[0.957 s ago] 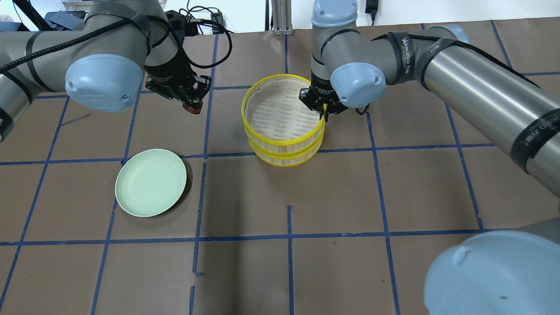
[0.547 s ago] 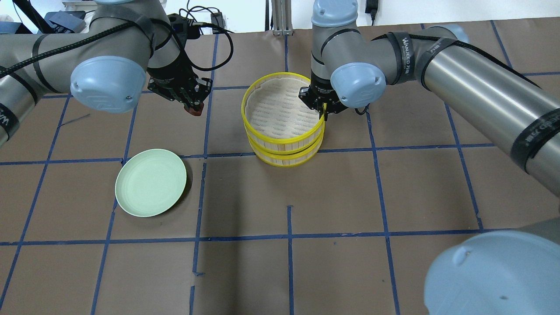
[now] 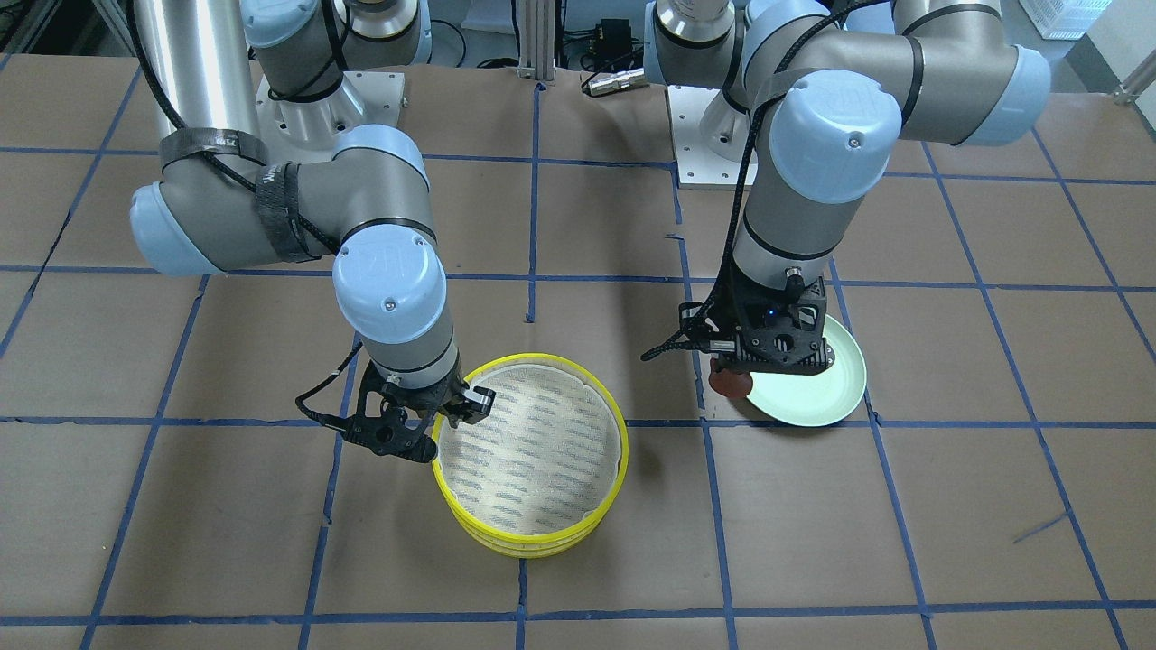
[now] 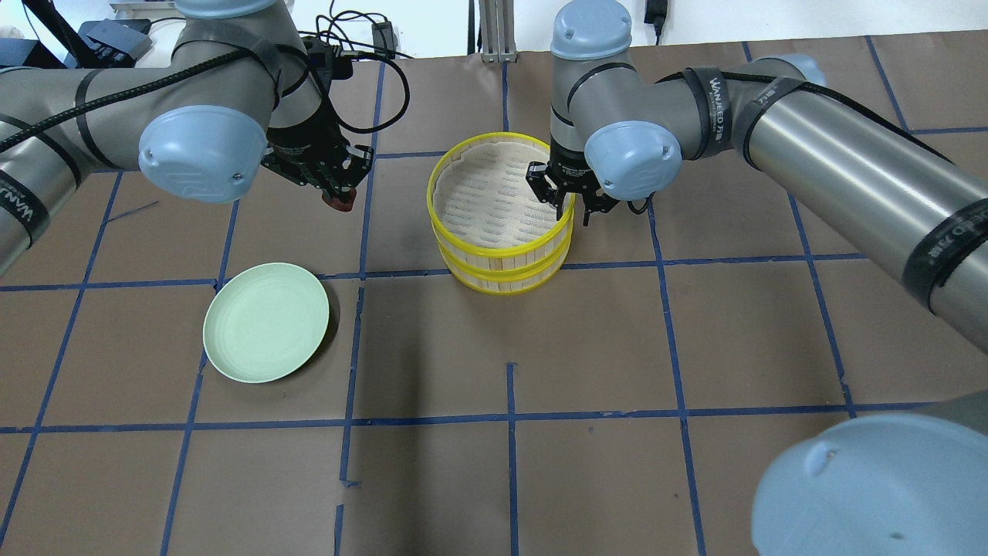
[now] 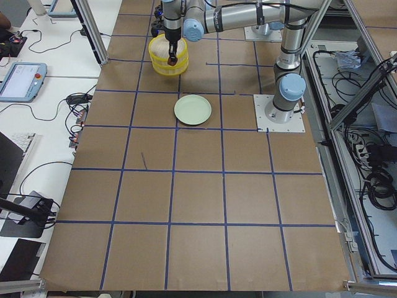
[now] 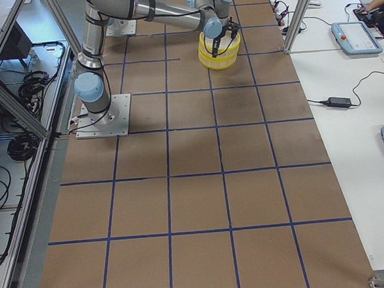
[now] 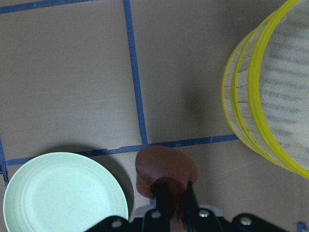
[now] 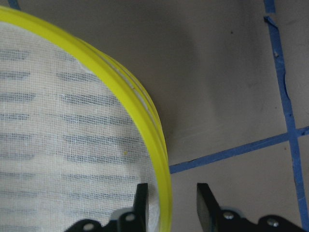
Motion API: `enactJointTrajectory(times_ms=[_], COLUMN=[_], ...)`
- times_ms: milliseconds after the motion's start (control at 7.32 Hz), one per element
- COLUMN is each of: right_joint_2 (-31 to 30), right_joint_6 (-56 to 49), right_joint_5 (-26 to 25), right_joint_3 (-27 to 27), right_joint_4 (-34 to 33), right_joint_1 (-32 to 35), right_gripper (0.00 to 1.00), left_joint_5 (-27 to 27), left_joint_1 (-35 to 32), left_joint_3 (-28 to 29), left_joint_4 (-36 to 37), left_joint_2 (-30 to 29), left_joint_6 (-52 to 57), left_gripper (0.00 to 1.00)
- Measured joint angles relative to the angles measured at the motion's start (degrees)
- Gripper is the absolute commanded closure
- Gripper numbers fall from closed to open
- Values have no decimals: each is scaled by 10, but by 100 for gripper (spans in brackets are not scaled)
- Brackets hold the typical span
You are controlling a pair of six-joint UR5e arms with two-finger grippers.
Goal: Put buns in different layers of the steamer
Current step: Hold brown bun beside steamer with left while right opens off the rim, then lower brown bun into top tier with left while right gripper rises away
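Next, my left gripper lets go of the dark reddish-brown bun on the top layer's bare mesh (image 3: 560, 421), off-centre toward the pale green plate.
Two yellow-rimmed steamer layers stand stacked at mid table, the top layer (image 4: 464, 236) on the lower layer (image 4: 500, 287). The top layer's mesh is bare. My right gripper (image 4: 571, 207) is open, its fingers astride the top layer's right rim (image 8: 96, 63), one finger (image 8: 141, 198) inside and one outside. My left gripper (image 4: 340, 194) is shut on the dark reddish-brown bun (image 7: 166, 171) and holds it above the table left of the steamer; the bun also shows in the front view (image 3: 730, 384). The white bun is hidden.
A pale green plate (image 4: 266, 322) lies bare at the front left, also in the left wrist view (image 7: 63, 193). Brown paper with blue tape lines covers the table. Cables and a mounting post sit at the far edge.
My right gripper has opened off the top layer's rim, which it pinched before. My left arm has moved slightly down with the brown bun.
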Motion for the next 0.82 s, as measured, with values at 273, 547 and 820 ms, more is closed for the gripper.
enactJointTrajectory(times_ms=[273,547,820], right_joint_2=[-2,-9,-22], right_joint_6=[-3,-1,-2], right_joint_5=[0,-1,-2], right_joint_3=[3,8,17], right_joint_4=[4,12,18], right_joint_1=[0,0,1], right_gripper=[47,45,43], left_joint_5=[5,-27,-75], left_joint_1=[-4,-12,-25], left_joint_3=[3,10,16], left_joint_4=[7,22,43], left_joint_2=[-9,-16,-24], left_joint_6=[-24,-56,-111], left_gripper=[98,98,98])
